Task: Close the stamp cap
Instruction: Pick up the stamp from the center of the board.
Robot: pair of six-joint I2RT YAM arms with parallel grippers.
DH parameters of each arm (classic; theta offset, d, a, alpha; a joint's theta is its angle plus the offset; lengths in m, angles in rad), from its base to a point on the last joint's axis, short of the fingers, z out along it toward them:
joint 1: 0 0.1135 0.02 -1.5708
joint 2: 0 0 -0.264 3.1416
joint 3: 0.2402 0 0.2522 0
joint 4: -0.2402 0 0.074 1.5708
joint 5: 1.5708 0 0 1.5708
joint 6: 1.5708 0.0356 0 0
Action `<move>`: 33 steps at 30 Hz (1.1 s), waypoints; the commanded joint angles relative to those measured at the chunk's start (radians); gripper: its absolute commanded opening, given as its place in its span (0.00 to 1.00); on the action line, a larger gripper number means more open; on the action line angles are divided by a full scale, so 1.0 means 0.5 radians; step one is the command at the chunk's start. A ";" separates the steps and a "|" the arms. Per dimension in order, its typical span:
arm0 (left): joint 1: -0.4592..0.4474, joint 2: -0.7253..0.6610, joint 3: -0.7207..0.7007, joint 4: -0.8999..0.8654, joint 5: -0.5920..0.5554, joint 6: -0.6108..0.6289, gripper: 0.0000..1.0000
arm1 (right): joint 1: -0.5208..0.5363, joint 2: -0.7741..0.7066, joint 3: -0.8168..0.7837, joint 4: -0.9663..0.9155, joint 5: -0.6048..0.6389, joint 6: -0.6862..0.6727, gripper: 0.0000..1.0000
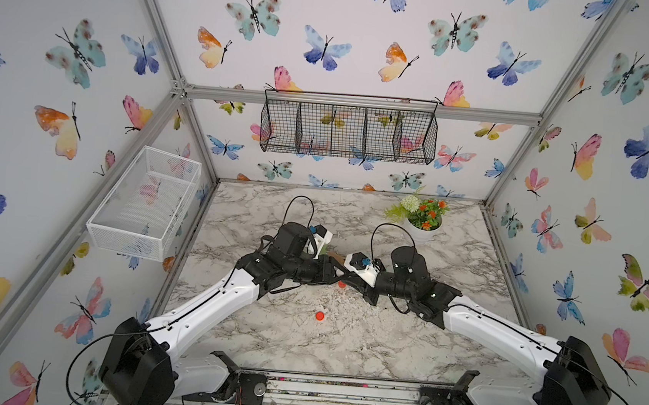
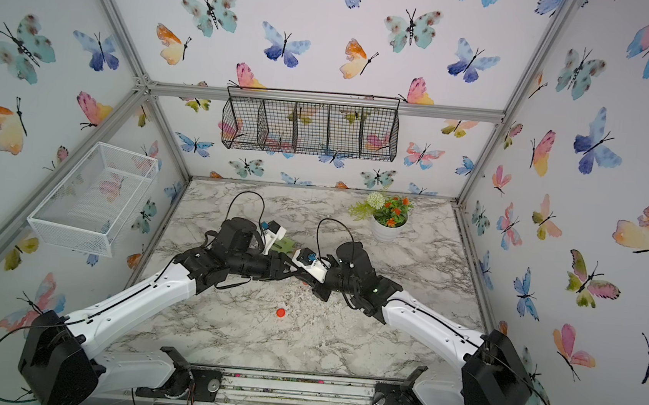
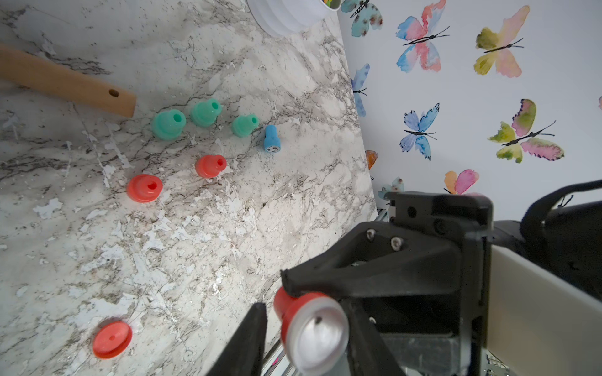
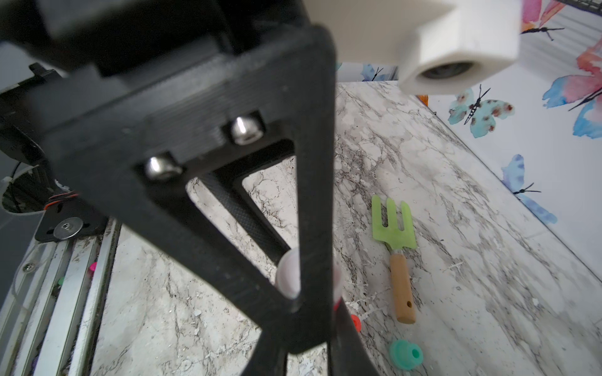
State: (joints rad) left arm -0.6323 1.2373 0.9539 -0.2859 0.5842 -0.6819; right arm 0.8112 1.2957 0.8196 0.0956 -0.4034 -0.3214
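My right gripper holds the stamp's red handle crosswise. So my left gripper should take the stamp's wide end [image 3: 317, 338] and my right gripper should take hold of the handle again end-on.
A red stamp [image 3: 293, 312] with a bare white face [image 3: 317, 335] hangs above the table's front middle. My right gripper [image 3: 288, 286] is shut on its red handle. My left gripper [image 3: 304, 307] is open around the stamp's wide end; one finger [image 3: 247, 338] stands a little apart from it and the other lies against its rim. In both top views the two grippers meet [image 1: 339, 279] [image 2: 302, 277] and hide most of the stamp. The red stamp cap [image 3: 112, 338] [image 1: 319, 316] [image 2: 280, 312] lies loose on the marble, nearer the front edge.
Three green stamps [image 3: 203, 112] and two red ones [image 3: 210, 166] stand on the marble beyond the grippers, and a small blue one lies on its side. A garden fork [image 4: 395, 247] with a wooden handle lies nearby. A flower pot [image 1: 423, 226] stands at the back right, and a white basket [image 1: 142, 203] hangs on the left wall.
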 commanded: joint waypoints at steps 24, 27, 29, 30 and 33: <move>-0.002 -0.229 0.180 0.287 0.104 -0.176 0.24 | 0.006 -0.430 -0.007 0.215 0.162 0.163 0.47; 0.006 -0.307 0.189 0.449 0.152 -0.296 0.24 | 0.004 -0.599 -0.071 0.401 0.164 0.214 0.49; 0.009 -0.359 0.181 0.579 0.166 -0.398 0.24 | 0.004 -0.692 -0.117 0.560 0.126 0.244 0.50; 0.012 -0.385 0.175 0.658 0.179 -0.454 0.24 | 0.004 -0.732 -0.136 0.656 0.106 0.260 0.51; 0.024 -0.427 0.190 0.866 0.265 -0.618 0.24 | 0.005 -0.786 -0.142 0.866 0.057 0.309 0.51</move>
State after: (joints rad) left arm -0.6285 1.0523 1.0302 -0.0105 0.6548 -0.8852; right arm 0.8120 0.9165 0.7620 0.3782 -0.3477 -0.2127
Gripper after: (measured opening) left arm 0.272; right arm 0.510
